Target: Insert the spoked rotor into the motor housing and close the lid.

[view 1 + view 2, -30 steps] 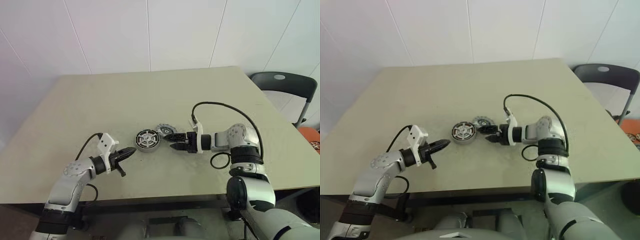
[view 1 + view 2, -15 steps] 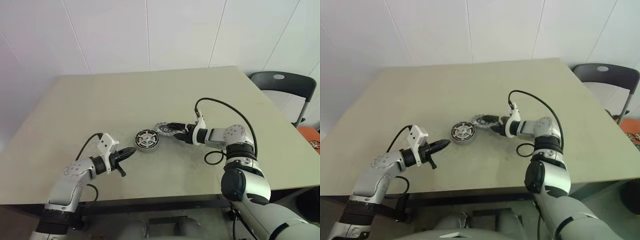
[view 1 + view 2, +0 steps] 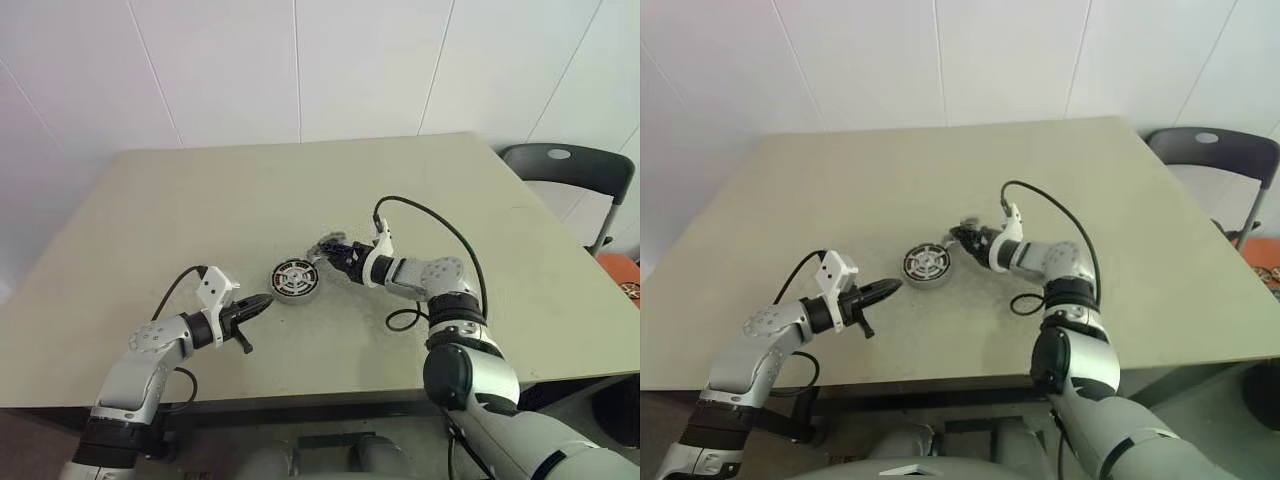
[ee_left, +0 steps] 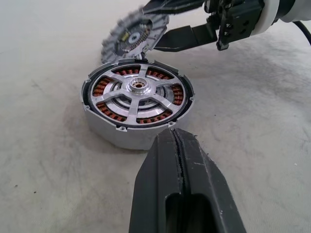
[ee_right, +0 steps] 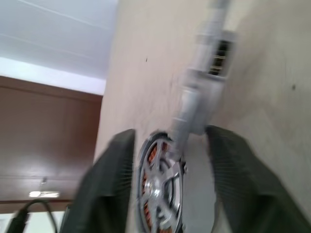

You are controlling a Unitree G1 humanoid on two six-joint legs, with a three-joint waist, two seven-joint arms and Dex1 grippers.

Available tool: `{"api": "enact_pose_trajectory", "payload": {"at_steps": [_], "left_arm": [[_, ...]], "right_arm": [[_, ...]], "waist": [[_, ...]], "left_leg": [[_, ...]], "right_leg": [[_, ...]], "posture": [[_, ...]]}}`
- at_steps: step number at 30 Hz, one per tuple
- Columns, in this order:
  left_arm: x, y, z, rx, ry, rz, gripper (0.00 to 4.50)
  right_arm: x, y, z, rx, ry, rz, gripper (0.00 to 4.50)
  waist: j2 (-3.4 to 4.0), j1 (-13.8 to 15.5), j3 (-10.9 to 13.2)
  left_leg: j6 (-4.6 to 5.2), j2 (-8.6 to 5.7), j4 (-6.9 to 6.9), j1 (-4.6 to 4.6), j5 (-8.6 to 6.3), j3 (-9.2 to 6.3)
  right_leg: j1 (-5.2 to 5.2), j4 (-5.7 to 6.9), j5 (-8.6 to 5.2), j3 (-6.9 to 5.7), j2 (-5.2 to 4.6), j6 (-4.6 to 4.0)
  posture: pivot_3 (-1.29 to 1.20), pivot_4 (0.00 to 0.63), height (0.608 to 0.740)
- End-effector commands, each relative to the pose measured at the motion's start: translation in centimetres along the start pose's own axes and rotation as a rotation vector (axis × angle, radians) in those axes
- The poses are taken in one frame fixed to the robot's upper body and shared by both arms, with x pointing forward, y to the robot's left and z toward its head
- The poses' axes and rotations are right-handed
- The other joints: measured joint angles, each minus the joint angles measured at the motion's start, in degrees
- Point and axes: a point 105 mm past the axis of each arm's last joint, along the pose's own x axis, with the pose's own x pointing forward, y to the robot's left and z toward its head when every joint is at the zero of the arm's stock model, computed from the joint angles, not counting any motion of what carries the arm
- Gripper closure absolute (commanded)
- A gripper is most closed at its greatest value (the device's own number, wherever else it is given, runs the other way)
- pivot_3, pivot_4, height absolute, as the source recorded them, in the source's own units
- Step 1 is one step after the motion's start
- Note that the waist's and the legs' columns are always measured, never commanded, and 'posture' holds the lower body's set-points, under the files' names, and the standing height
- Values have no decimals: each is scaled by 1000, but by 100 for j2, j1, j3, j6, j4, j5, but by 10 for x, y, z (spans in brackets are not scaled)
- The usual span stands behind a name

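The grey disc rests on edge against the rim of the motor housing, so the robot's right gripper needs to pinch the disc's near edge (image 4: 155, 41) and tip it over the housing.
The motor housing (image 3: 295, 279) lies flat on the table, a silver-rimmed ring of copper windings with a silver hub (image 4: 137, 92). Just behind it to the right is the spoked rotor (image 4: 133, 36), a grey disc tipped up on edge (image 3: 328, 243). My right gripper (image 3: 332, 253) has one finger over the rotor's rim and one under it, still open around it. My left gripper (image 3: 262, 302) rests low near the housing's front left side, its fingers (image 4: 160, 160) pressed together and holding nothing.
The beige table (image 3: 200, 200) stretches wide behind and to the left. A black cable (image 3: 440, 215) loops over my right forearm. A dark chair (image 3: 570, 170) stands past the table's right edge.
My right gripper moved in toward the housing, turned and narrowed onto the rotor. The rotor went from lying flat to tipped up. My left arm stayed still.
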Motion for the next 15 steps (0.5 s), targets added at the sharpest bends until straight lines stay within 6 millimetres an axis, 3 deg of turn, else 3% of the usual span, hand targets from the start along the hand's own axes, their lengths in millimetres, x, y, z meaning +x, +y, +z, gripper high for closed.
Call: {"api": "enact_pose_trajectory", "payload": {"at_steps": [1, 3, 11, 15], "left_arm": [[-3, 7, 14, 54, -40, 19, 4500], [-3, 8, 15, 59, -44, 22, 4500], [-3, 10, 16, 68, -46, 26, 4500], [-3, 11, 17, 70, -46, 27, 4500]], "right_arm": [[-2, 18, 20, -168, -91, 40, 3280], [-2, 22, 20, -271, -104, 47, 3935], [-2, 35, 8, -544, -92, 114, 3935], [-1, 34, 4, -537, -76, 122, 3935]], "waist": [[1, -6, 0], [2, -7, 1], [2, -10, 2], [3, -6, 2]], "left_leg": [[0, 0, 0, 0, 0, 0], [0, 0, -1, 0, 0, 0], [0, 1, -3, 0, 0, 0], [-1, 1, -3, 1, 0, 0]], "right_leg": [[0, 0, 0, 0, 0, 0], [-1, 0, 0, 0, 0, 0], [-3, 0, -1, 0, 1, 0], [-3, 1, -1, 1, 1, 0]], "posture": [[0, 0, 740], [0, 0, 740], [0, 0, 740], [0, 0, 740]]}}
